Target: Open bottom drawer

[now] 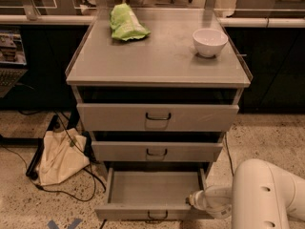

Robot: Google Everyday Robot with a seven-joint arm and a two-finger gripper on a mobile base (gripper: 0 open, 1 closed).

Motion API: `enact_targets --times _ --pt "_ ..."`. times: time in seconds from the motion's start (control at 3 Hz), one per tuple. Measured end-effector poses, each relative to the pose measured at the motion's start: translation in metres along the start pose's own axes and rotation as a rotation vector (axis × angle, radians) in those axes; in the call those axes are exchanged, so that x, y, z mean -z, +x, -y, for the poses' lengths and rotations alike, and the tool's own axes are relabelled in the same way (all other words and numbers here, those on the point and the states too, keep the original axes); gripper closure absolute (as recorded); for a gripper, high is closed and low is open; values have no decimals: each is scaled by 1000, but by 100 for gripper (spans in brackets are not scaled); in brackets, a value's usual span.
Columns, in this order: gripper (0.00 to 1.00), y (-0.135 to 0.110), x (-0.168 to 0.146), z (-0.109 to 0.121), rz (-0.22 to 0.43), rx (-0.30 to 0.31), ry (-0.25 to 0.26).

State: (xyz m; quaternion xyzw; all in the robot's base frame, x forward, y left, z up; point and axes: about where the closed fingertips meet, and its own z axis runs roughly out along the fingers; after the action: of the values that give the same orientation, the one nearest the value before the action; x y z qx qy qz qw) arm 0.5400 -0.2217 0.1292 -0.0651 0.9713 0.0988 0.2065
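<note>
The robot's gripper should release the bottom drawer with the drawer's front over the speckled floor (157, 224) just a little farther out than it is now.
The grey metal cabinet (157, 68) has three drawers. The bottom drawer (133, 212) is pulled out, and its empty grey inside (152, 187) shows. Its small black loop handle (156, 217) sits at the centre of the front, at the picture's lower edge. My gripper (194, 199) is at the drawer's front right corner, low near the floor. Its white arm (267, 194) fills the lower right. The middle drawer (157, 151) and the top drawer (157, 117) each stand slightly out.
A green bag (125, 24) and a white bowl (209, 42) lie on the cabinet top. A beige cloth bag (59, 156) and black cables (71, 190) lie on the speckled floor to the left. Dark counters run behind.
</note>
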Motion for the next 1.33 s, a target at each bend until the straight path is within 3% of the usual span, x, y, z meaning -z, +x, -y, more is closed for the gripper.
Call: enact_targets --times 0.33,0.67,1.0,1.33 --pt "100 -1 2 0 0 0 0" --pt "100 23 11 -4 17 -46 -15" --pt "100 21 10 -4 17 -46 -15" --pt "74 34 35 -12 68 -88 -26"
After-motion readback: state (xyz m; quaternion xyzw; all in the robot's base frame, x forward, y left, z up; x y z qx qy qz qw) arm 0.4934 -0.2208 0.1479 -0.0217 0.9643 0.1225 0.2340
